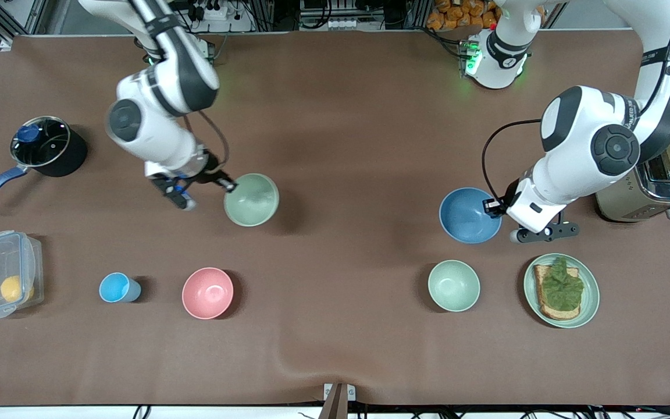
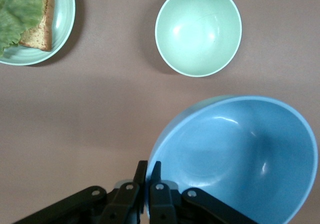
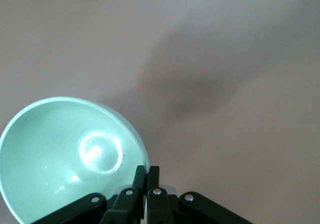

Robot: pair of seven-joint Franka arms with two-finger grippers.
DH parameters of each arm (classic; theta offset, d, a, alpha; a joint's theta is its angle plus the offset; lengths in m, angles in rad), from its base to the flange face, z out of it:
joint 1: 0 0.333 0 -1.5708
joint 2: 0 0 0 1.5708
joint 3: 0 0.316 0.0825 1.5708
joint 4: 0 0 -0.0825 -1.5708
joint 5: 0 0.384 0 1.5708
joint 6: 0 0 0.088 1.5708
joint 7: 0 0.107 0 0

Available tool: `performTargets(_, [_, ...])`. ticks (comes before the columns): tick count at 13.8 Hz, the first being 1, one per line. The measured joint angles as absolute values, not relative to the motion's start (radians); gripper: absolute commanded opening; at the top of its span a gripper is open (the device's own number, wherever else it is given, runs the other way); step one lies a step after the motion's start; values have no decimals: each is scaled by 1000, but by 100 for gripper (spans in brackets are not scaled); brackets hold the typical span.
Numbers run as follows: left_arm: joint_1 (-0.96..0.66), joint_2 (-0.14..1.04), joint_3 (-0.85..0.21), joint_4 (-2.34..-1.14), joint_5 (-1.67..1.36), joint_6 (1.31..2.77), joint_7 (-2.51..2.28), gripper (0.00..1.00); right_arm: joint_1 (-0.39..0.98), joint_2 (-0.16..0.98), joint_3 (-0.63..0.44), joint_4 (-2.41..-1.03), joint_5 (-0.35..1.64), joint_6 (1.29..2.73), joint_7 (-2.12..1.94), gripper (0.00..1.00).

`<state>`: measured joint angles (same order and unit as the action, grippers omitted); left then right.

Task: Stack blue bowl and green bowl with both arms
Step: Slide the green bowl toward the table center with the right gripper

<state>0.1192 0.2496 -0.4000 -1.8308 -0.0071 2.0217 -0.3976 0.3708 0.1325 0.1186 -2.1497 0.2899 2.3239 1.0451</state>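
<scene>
Next, my right gripper sets the sage-green bowl free on the bare table midway (image 1: 348, 210) between my two grippers.
The sage-green bowl (image 1: 251, 199) hangs tilted in my right gripper (image 1: 229, 186), which is shut on its rim over the table toward the right arm's end. In the right wrist view the bowl (image 3: 65, 159) is held at its rim by the shut fingers of my right gripper (image 3: 148, 170). The blue bowl (image 1: 470, 214) hangs tilted in my left gripper (image 1: 495, 206), which is shut on its rim toward the left arm's end. In the left wrist view the bowl (image 2: 235, 159) is pinched at its edge by my left gripper (image 2: 149, 165).
A paler mint bowl (image 1: 453, 285) and a green plate (image 1: 588, 302) with toast and lettuce lie nearer the camera than the blue bowl. A pink bowl (image 1: 207, 293), light-blue cup (image 1: 117, 287), plastic box (image 1: 2, 281), pot (image 1: 47, 145) and toaster (image 1: 655, 186) stand around.
</scene>
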Motion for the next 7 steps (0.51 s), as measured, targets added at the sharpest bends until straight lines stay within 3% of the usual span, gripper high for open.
performTargets(7, [117, 251, -402, -1831, -7, 2019, -398, 0, 625, 404, 112, -1994, 289, 2542, 1415, 0])
